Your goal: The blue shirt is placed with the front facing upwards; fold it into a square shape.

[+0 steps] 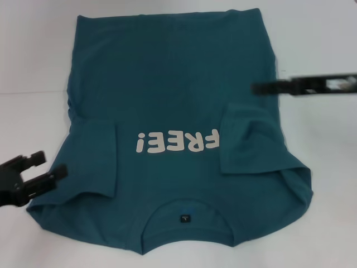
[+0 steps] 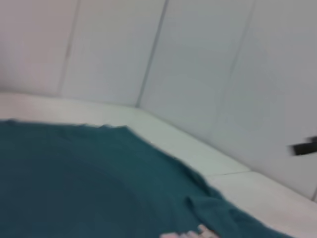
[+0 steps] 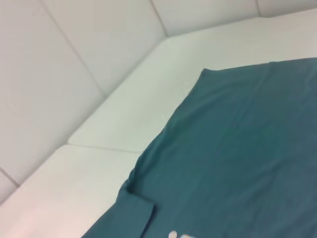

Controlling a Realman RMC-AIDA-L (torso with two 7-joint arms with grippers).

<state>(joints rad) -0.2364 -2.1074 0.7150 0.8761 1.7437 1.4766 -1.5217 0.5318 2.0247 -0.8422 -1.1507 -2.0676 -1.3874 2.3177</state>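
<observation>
The robot's left gripper needs to close on the blue shirt's shoulder corner (image 1: 39, 212), at the folded sleeve's near end next to the exclamation mark.
The blue shirt (image 1: 167, 84) lies flat on the white table, front up, collar toward me. The cream "FREE!" lettering (image 1: 177, 141) and the dark collar tag (image 1: 183, 218) show. Both sleeves are folded inward onto the chest, the left one (image 1: 95, 162) and the right one (image 1: 251, 145). My left gripper (image 1: 47, 166) is open and empty at the shirt's near left edge. My right gripper (image 1: 256, 87) hovers at the shirt's right edge, beyond the folded right sleeve. The shirt also shows in the left wrist view (image 2: 74, 183) and in the right wrist view (image 3: 237, 163).
The white table (image 1: 33, 84) reaches past the shirt on both sides and at the far end. White padded walls (image 3: 74, 59) close in the table's back and corners. The right gripper shows far off in the left wrist view (image 2: 304, 147).
</observation>
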